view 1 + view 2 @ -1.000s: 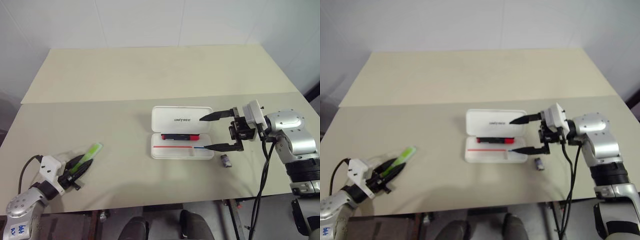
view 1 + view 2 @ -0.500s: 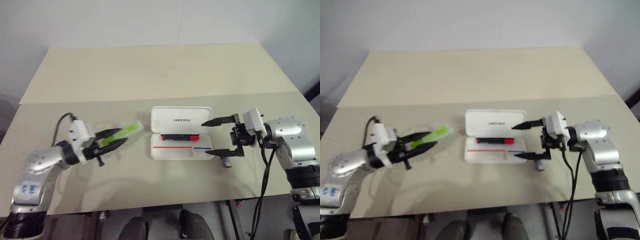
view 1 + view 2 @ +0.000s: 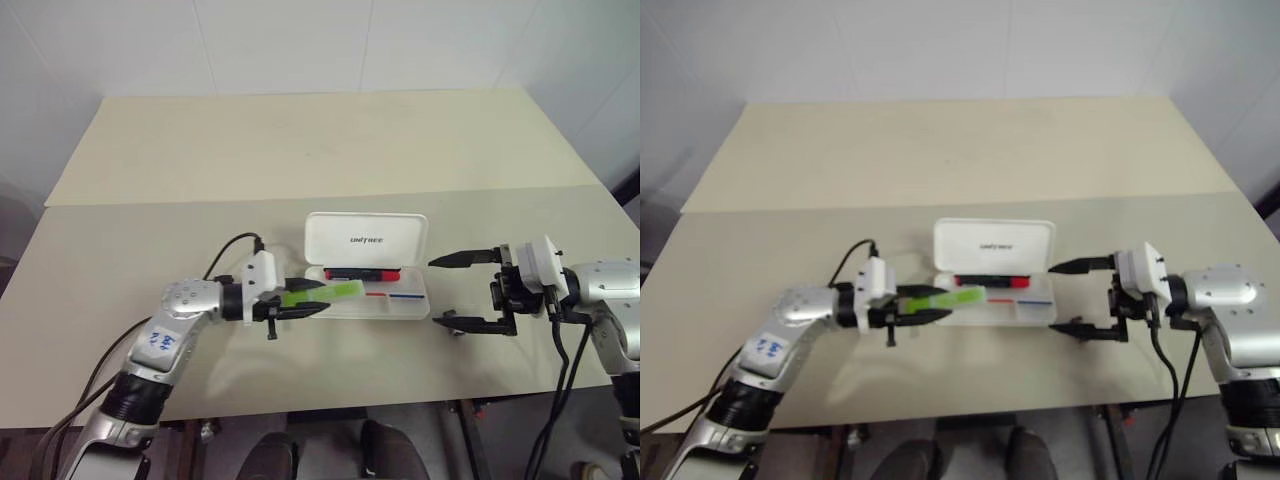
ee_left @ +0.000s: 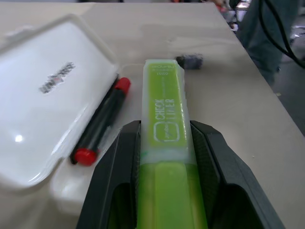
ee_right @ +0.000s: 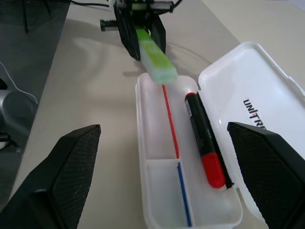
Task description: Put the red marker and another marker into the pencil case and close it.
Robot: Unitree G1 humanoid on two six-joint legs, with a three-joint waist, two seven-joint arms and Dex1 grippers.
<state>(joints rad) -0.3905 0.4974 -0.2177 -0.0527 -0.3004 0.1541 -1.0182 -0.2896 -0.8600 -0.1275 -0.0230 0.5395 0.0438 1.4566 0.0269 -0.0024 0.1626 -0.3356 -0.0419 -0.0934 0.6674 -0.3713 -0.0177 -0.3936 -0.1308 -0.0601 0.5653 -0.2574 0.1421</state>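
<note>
Next, I let go of the green highlighter with my left gripper along the front side of the white tray (image 3: 350, 302), parallel to the red marker.
The white pencil case (image 3: 365, 240) lies open at the table's middle, lid tilted up at the back. In its tray (image 5: 157, 171), along the hinge side, lies the red marker (image 3: 360, 273), black with red ends. My left gripper (image 3: 322, 296) is shut on the green highlighter (image 3: 338, 290), the other marker, whose pale end hangs over the tray's left end (image 5: 153, 59). The highlighter (image 4: 164, 119) sits between the two black fingers (image 4: 119, 176). My right gripper (image 3: 432, 292) stands open just right of the case, holding nothing.
A small stubby dark grey object (image 4: 189, 61) lies on the table right of the case, close to my right gripper's nearer finger. The beige table (image 3: 300, 150) has a seam running across behind the case, and its front edge is near both arms.
My left arm swung right from the table's front left, carrying the highlighter up to the case's left end. My right gripper drew back to the right, off the case, still open.
</note>
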